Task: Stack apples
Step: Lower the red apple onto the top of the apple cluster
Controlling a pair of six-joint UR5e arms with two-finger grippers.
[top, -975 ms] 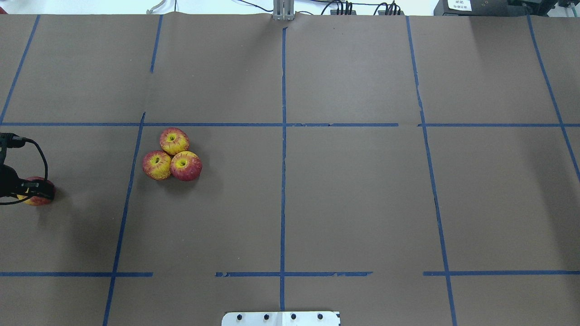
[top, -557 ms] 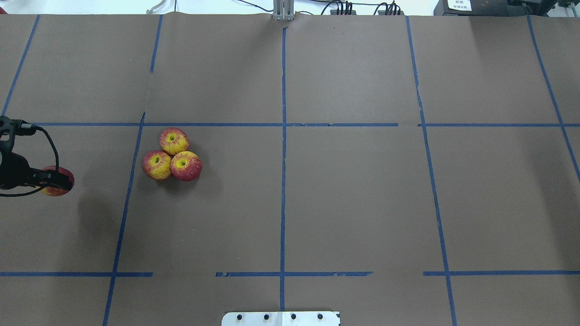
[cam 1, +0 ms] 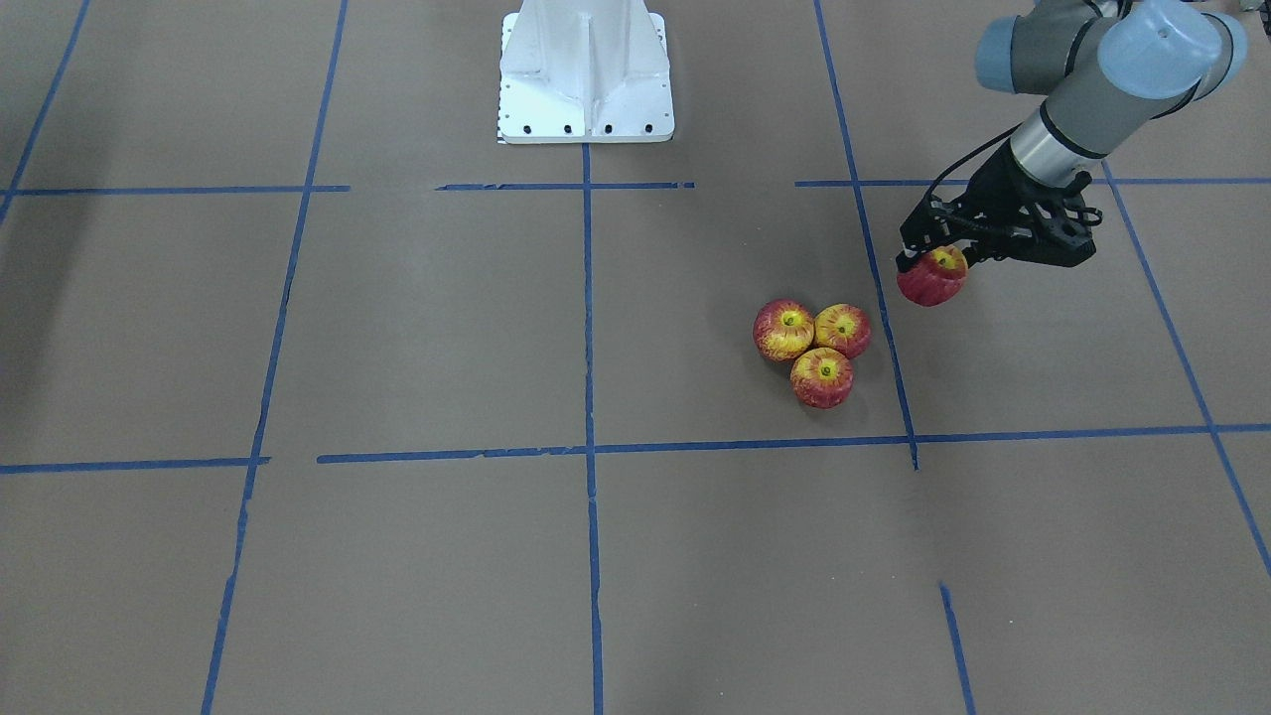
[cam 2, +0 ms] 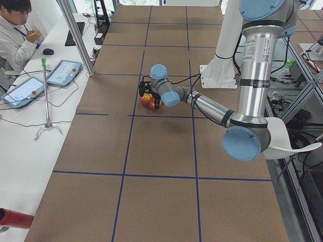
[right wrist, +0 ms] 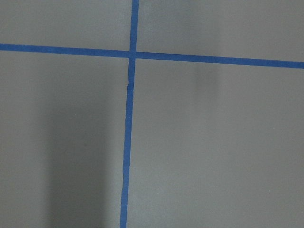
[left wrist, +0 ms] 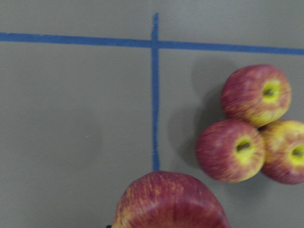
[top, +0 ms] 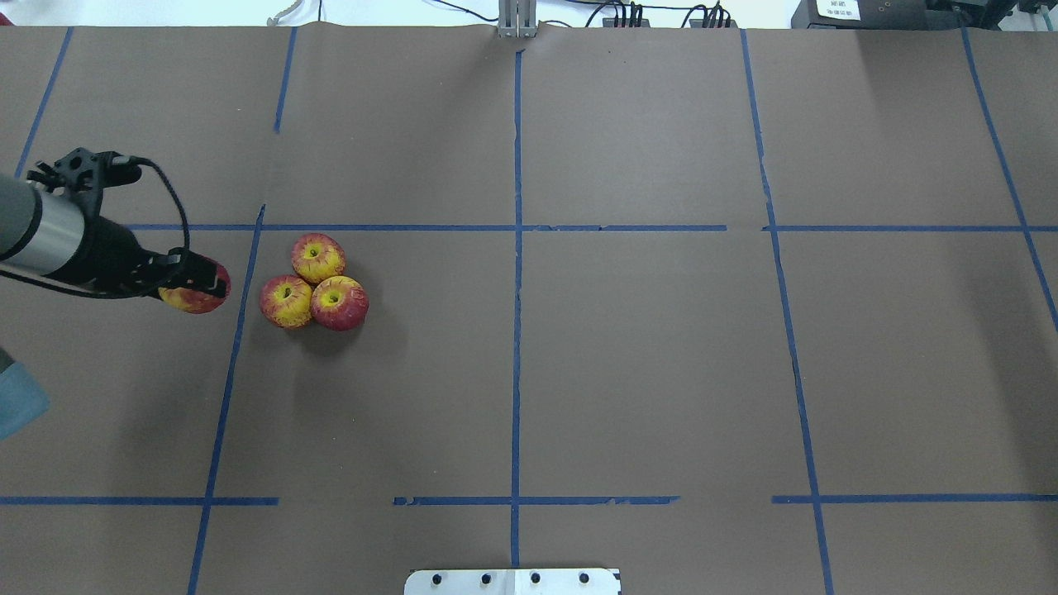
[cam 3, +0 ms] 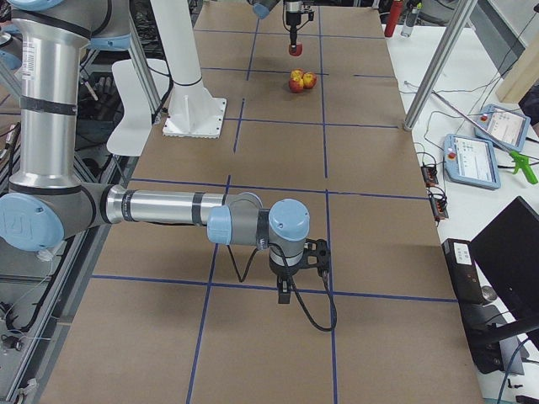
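Note:
Next, my left gripper releases the darker red apple on top of the three clustered apples (cam 1: 824,326) (left wrist: 261,128), where they meet. The darker apple is now held above the table.
Three red-and-yellow apples (top: 317,257) (top: 286,301) (top: 339,302) lie touching in a tight cluster on the brown table, stem dimples up. They also show in the front view (cam 1: 822,376) and the left wrist view (left wrist: 231,150). My left gripper (top: 202,285) is shut on a fourth, darker red apple (top: 192,301) and holds it above the table, just left of the cluster, in the overhead view. The held apple also shows in the front view (cam 1: 931,286) and the left wrist view (left wrist: 168,202). My right gripper (cam 3: 290,286) shows only in the exterior right view, far from the apples; it is open.
Blue tape lines (top: 517,248) divide the brown paper into squares. The white robot base (cam 1: 586,70) stands at the table's near edge. An operator (cam 2: 15,30) sits beyond the far edge, with tablets (cam 2: 63,72) beside him.
My left gripper has carried the darker apple to the right and farther from the robot's edge, from the view's left edge to just beside the cluster. The three apples have not moved.

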